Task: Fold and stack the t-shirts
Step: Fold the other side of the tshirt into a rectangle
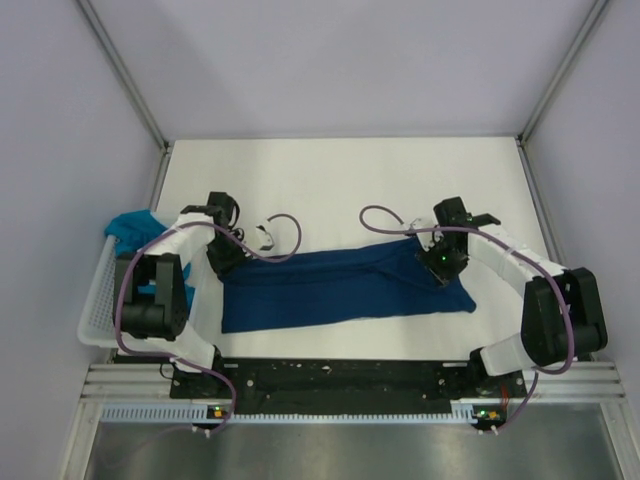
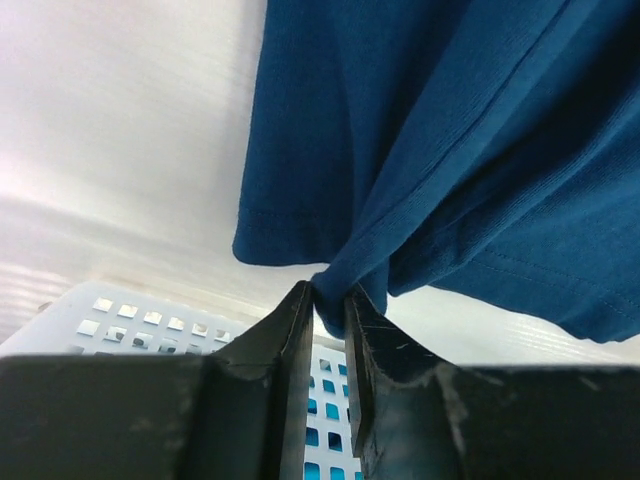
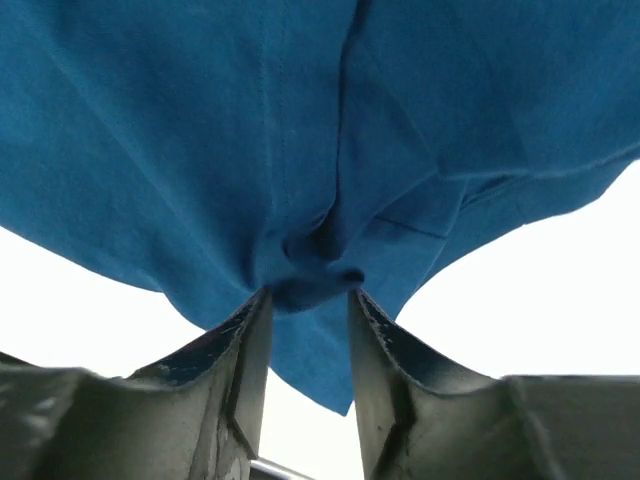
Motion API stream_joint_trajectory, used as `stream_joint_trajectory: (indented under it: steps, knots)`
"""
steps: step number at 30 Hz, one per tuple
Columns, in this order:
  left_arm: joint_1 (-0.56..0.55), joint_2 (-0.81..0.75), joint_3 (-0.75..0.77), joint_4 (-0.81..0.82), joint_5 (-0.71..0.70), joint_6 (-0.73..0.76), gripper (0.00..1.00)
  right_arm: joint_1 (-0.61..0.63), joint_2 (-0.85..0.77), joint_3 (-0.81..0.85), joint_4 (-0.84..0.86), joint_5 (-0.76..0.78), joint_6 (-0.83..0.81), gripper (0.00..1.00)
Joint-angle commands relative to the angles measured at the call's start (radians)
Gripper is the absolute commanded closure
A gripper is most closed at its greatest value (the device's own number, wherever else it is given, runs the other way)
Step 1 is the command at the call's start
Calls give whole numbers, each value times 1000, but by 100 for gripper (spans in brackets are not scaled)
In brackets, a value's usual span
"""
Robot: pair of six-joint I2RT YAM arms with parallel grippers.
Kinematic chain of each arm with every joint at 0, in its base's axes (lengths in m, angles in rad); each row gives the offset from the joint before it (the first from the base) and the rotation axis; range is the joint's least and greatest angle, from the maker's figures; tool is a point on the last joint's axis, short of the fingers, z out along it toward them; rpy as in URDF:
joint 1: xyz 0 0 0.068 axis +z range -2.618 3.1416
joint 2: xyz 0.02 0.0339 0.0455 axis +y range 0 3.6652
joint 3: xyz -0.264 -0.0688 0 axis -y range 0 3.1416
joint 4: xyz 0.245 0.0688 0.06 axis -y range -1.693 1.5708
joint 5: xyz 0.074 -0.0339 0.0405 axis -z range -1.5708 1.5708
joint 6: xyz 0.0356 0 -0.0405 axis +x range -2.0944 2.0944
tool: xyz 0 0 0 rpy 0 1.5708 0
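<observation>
The robot's left gripper pinches the end of the navy t-shirt in a bunched fold beside the t-shirt's loose corner, so it should let go of the fold and take the corner [image 2: 252, 248].
The dark navy t-shirt [image 1: 340, 290] lies stretched out as a long folded band across the near part of the white table, between the two grippers. My left gripper [image 1: 222, 262] is at its left end and is shut on a pinch of the cloth's edge [image 2: 330, 300]. My right gripper [image 1: 437, 262] is at its upper right corner. Its jaws stand wider apart around a raised fold of the navy cloth [image 3: 308, 295], not gripping it. No printed graphic shows. The teal t-shirt [image 1: 130, 225] lies crumpled in the basket at the left.
The white lattice basket [image 1: 95, 300] stands at the table's left edge, close beside the left arm; it also shows in the left wrist view [image 2: 120, 320]. Purple cables loop above the shirt. Metal frame posts stand at the table's far corners.
</observation>
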Motion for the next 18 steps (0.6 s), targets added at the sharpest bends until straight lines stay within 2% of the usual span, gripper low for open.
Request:
stream_joint_trajectory:
  steps: [1,3,6,8,12,16,18]
  knots:
    - [3,4,40,-17,-13,16,68,14,-40,-6,-93,80,-6,52]
    - [3,5,47,-33,-12,16,57,14,-69,14,-107,95,3,45]
    - [3,-21,50,-57,4,28,40,14,-138,80,-78,-56,18,43]
    - [2,-47,60,-76,31,41,37,15,-192,91,4,-205,17,43]
    - [2,-76,126,-151,128,50,35,14,-194,63,264,-345,211,52]
    - [2,-81,205,-270,243,68,34,15,-9,132,292,-249,368,60]
    - [2,-93,205,-261,269,58,40,15,60,155,286,-227,419,60]
